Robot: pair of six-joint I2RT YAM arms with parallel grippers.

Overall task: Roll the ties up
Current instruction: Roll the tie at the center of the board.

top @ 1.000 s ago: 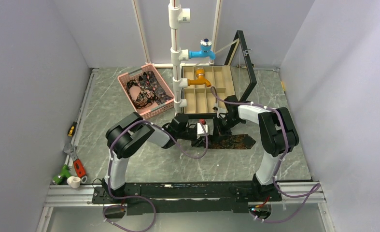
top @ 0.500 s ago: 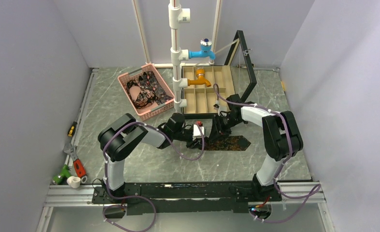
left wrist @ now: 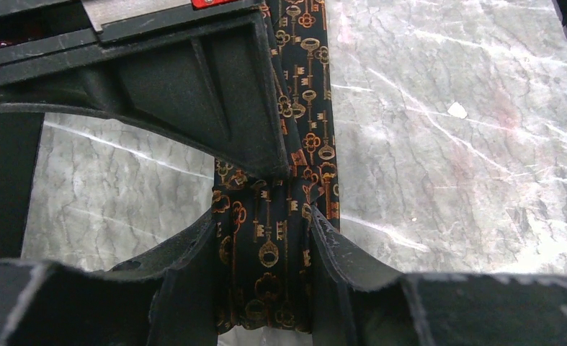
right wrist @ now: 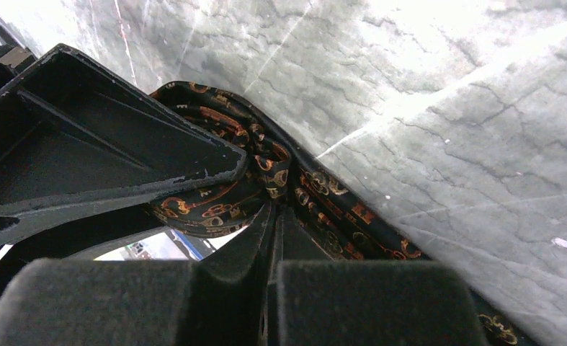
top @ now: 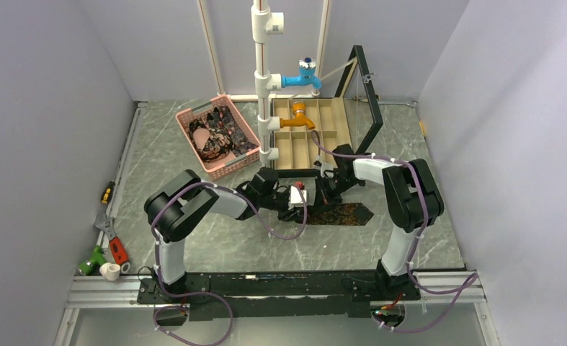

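Observation:
The tie is bunched up next to the roll in my left gripper, so next my right gripper opens, pinches the crumpled fold (right wrist: 274, 175) and straightens the tie before I roll on.
A dark tie with a gold and orange key pattern (top: 349, 213) lies mid-table, its pointed wide end to the right. Its left end is rolled up. In the left wrist view the roll (left wrist: 266, 245) sits between the two fingers of my left gripper (left wrist: 266, 216), which is shut on it; the flat tie (left wrist: 305, 108) runs away from it. My right gripper (right wrist: 271, 209) is shut, its tips pinching the roll's coil (right wrist: 219, 205) from the side. In the top view the left gripper (top: 297, 204) and the right gripper (top: 323, 193) meet at the roll.
A pink mesh basket (top: 194, 115) with more patterned ties stands at the back left. A wooden compartment box (top: 313, 137) with its lid raised stands behind the grippers. A white pipe stand (top: 264, 86) carries a blue tap and an orange tap. Tools (top: 111, 249) lie at the left edge.
Both grippers have moved a little toward the arm bases and to the left with the roll. The tie's flat part has drawn slightly left and looks shorter.

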